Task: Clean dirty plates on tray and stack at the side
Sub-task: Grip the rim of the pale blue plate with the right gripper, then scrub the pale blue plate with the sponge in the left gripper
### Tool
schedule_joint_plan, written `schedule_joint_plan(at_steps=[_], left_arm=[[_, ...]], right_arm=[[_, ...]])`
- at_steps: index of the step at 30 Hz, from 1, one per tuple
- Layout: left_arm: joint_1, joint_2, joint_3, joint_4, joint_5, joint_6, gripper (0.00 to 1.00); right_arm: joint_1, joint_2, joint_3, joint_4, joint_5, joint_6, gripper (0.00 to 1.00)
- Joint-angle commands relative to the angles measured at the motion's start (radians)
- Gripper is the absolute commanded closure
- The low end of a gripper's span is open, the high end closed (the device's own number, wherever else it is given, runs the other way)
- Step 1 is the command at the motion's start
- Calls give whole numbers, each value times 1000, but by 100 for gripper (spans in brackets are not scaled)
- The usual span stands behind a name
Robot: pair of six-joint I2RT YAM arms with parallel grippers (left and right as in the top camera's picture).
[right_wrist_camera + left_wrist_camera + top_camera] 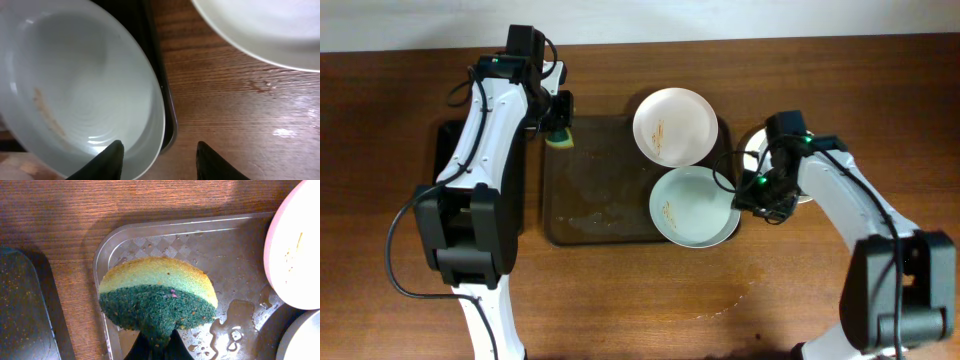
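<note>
The near plate overhangs the tray rim, far from the sponge, so I will use my right gripper to pinch the plate's edge (734,223), pull it toward the sponge and steady it for wiping.
The dark brown tray (590,190) holds two white plates at its right side: one at the far corner (675,125) and one at the near corner (693,205), both with yellowish smears. A third plate (756,150) lies on the table to the right, mostly hidden by my right arm. My left gripper (157,347) is shut on a yellow-and-green sponge (157,290) above the tray's far left corner (225,245). My right gripper (160,155) is open. Its fingers straddle the right rim of the near plate (75,85), which overhangs the tray rim (167,110).
A narrow black tray (450,150) lies left of the brown tray, under my left arm. Water drops and puddles sit on the brown tray's floor (235,330). The third plate also shows in the right wrist view (265,25) on the wooden table.
</note>
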Motion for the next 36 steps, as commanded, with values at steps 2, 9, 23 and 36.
schedule_joint_plan(at_steps=[2,9,23,36], left_arm=[[2,-15,11,3,-7,2,99],[2,-15,11,11,-8,2,99],[2,-12,10,17,-29,2,99],[-62,26,-244,46,0,5,99]], right_arm=[[64,97,-10,14,9,19,65],[270,104,102,27,-51,77,96],[557,308,138,548,286,498,67],[467,317,138,536,150,608,96]])
